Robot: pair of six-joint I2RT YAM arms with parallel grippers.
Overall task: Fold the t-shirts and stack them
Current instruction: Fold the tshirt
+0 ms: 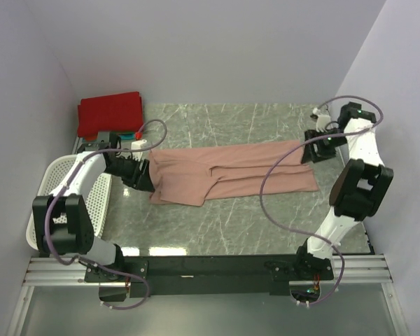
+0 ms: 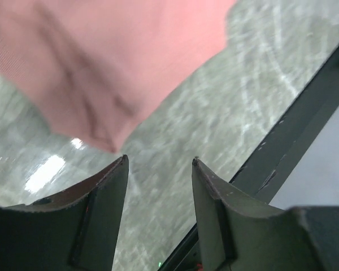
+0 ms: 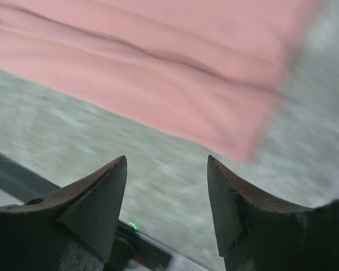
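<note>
The dusty-pink t-shirt's sleeve should fold back next, so my left gripper will close on its basket-side corner (image 1: pixel 162 200) (image 2: pixel 130 119), at the t-shirt's near edge.
A dusty-pink t-shirt (image 1: pixel 231 171) lies folded lengthwise into a long band across the middle of the marble table. My left gripper (image 1: pixel 143 175) sits at its left end, open and empty; the wrist view shows the shirt's corner (image 2: pixel 101 73) just beyond the fingertips (image 2: pixel 121 169). My right gripper (image 1: pixel 315 150) hovers at the shirt's right end, open and empty, with the pink edge (image 3: pixel 175 79) ahead of its fingers (image 3: pixel 116 175). A folded red t-shirt (image 1: pixel 110 112) lies at the back left, with a bit of teal cloth (image 1: pixel 137 134) showing under it.
A white perforated basket (image 1: pixel 91 203) stands at the left edge beside the left arm. The black base rail (image 1: pixel 210 266) runs along the near edge. Walls close in the table on the left, back and right.
</note>
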